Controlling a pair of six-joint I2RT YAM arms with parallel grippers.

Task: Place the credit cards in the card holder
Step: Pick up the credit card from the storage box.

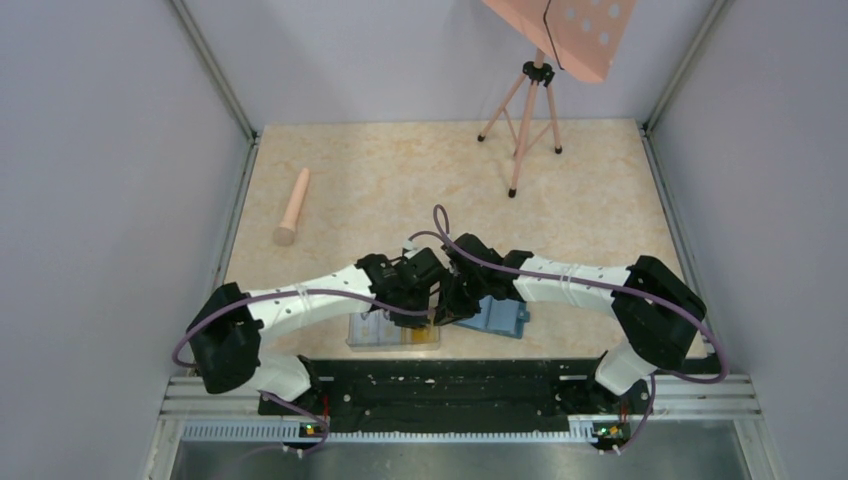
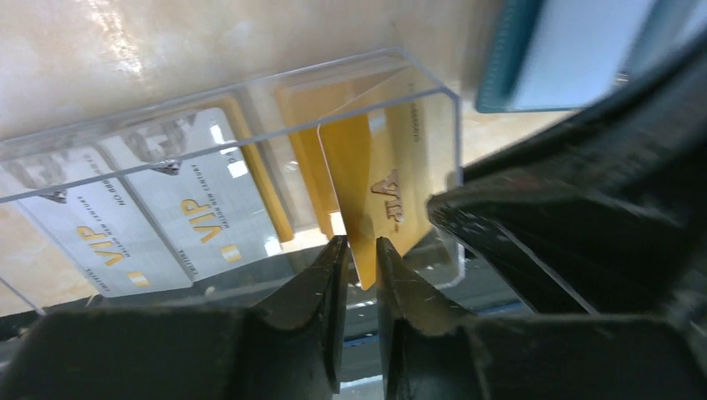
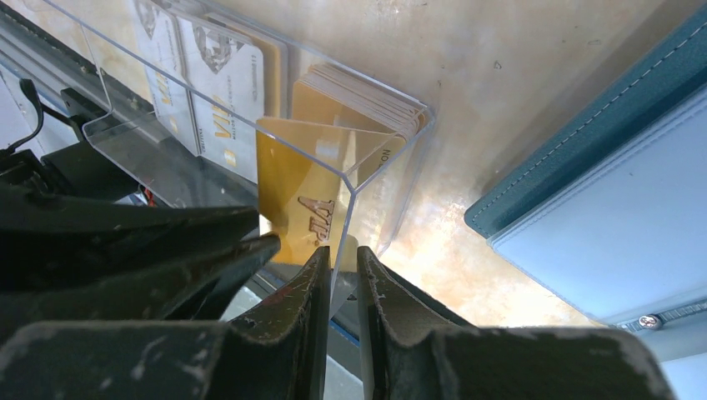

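Next, my left gripper takes a new grip on the yellow-orange card nearer the side (image 2: pixel 422 210) of the box it leans against, and then lifts it out to my right gripper.
A clear plastic box (image 2: pixel 250 92) holds pale blue-white credit cards (image 2: pixel 158 225) on the left and a stack of yellow-orange cards (image 3: pixel 358 96) on the right. My left gripper (image 2: pixel 360 243) is opening around the corner of one yellow-orange card (image 2: pixel 379 179), which is tilted up out of the stack. My right gripper (image 3: pixel 342 248) is shut on the box's near corner wall (image 3: pixel 354 183). The teal card holder (image 3: pixel 617 192) lies open just right of the box, its light blue inside up. In the top view both grippers (image 1: pixel 438 303) meet over the box (image 1: pixel 385 335), with the holder (image 1: pixel 497 318) beside them.
A pinkish cylinder (image 1: pixel 293 207) lies at the far left of the marble table (image 1: pixel 400 170). A pink tripod (image 1: pixel 525 120) stands at the back right. Grey walls close in both sides. The black mounting rail (image 1: pixel 450 385) runs along the near edge.
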